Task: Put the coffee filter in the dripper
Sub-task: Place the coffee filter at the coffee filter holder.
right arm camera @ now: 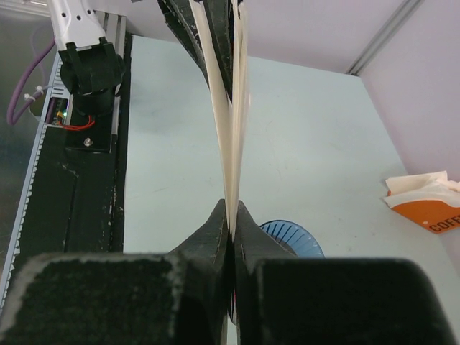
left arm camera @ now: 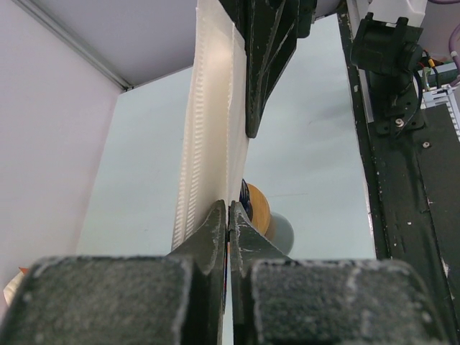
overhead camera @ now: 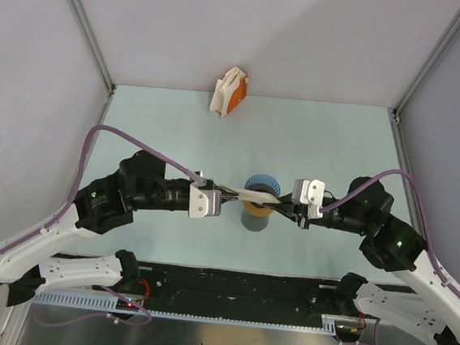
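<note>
My right gripper is holding the coffee filter with an extra filter clinging to it, so next my left gripper takes the extra one again near its edge (left arm camera: 231, 188) and peels it off.
A cream paper coffee filter (overhead camera: 257, 195) is stretched flat between my two grippers, just above the blue ribbed dripper (overhead camera: 261, 183). The dripper sits on a flat orange ring (overhead camera: 257, 211) on a dark grey cup (overhead camera: 253, 222). My left gripper (overhead camera: 230, 193) is shut on the filter's left end and my right gripper (overhead camera: 285, 204) is shut on its right end. In the left wrist view, the filter (left arm camera: 208, 108) runs from my left gripper (left arm camera: 228, 210) to the right fingers (left arm camera: 267, 65). In the right wrist view, the filter (right arm camera: 231, 108) rises from my right gripper (right arm camera: 231, 210), with the dripper (right arm camera: 293, 238) to its right.
An orange and white pack of filters (overhead camera: 229, 92) lies at the back of the pale table and shows in the right wrist view (right arm camera: 425, 203). A black strip with the arm bases (overhead camera: 235, 287) runs along the near edge. Grey walls enclose the table.
</note>
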`<state>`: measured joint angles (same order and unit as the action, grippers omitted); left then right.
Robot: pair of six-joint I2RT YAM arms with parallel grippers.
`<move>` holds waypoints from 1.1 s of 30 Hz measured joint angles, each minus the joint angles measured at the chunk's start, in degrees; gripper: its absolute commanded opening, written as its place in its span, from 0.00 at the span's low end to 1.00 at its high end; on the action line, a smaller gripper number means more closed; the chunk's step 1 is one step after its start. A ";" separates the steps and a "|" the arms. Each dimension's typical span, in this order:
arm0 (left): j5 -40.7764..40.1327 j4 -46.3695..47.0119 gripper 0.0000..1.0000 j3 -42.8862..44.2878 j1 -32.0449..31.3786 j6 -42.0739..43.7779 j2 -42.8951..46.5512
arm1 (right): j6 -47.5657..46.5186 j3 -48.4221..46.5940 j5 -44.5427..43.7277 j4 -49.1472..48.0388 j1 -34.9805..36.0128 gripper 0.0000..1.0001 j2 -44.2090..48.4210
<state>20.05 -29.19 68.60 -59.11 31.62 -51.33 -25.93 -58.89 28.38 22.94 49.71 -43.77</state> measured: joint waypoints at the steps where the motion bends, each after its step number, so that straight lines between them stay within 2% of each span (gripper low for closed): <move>1: 0.13 -0.15 0.00 0.00 0.20 0.09 0.00 | 0.00 0.00 0.09 -0.13 -0.13 0.04 0.11; 16: 1.77 -0.57 0.00 0.11 3.04 0.94 0.09 | 0.00 0.00 1.09 0.11 -2.38 0.00 1.16; 18: 2.08 -0.59 0.06 0.11 3.08 0.96 0.11 | 0.00 0.00 1.46 0.11 -2.51 0.00 1.16; 23: 0.00 -2.36 0.47 0.24 4.61 1.86 1.29 | 0.02 0.02 1.64 2.84 -3.91 0.00 2.25; 33: -6.60 -3.82 0.77 -0.98 6.14 2.80 9.79 | 0.02 0.02 2.38 6.12 -6.12 0.00 4.83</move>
<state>13.45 -33.01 67.61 -52.97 34.41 -41.54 -25.91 -58.87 30.76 29.06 43.59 -38.94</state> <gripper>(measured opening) 0.715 0.010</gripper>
